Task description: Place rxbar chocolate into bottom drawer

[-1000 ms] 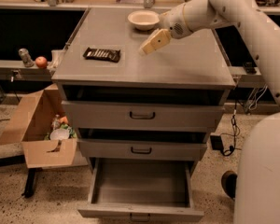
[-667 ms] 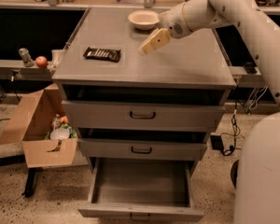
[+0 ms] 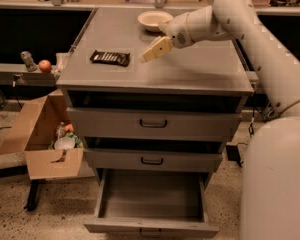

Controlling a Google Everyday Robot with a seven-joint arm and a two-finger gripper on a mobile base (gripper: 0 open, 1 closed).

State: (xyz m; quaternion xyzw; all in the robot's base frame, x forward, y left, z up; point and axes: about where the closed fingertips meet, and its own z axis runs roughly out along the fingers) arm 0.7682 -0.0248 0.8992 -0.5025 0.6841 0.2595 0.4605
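Note:
The robot's gripper should next move to the middle of the rxbar chocolate (image 3: 113, 58) on top of the cabinet and close there.
The rxbar chocolate (image 3: 110, 58) lies flat on the left part of the grey cabinet top (image 3: 200, 69), a dark wrapper with pale lettering. My gripper (image 3: 149, 55) hangs just above the cabinet top, a short way right of the bar and apart from it, with its pale fingers pointing down-left toward it. The bottom drawer (image 3: 151, 204) is pulled out at floor level and nothing shows inside it. The two upper drawers are closed.
A cream bowl (image 3: 154, 20) sits at the back of the cabinet top behind my arm. An open cardboard box (image 3: 42, 139) with items stands on the floor to the left. An apple (image 3: 45, 65) rests on a left ledge. A cluttered bench runs behind.
My gripper has moved left across the cabinet top, closer to the bar. The bar and drawers have not moved.

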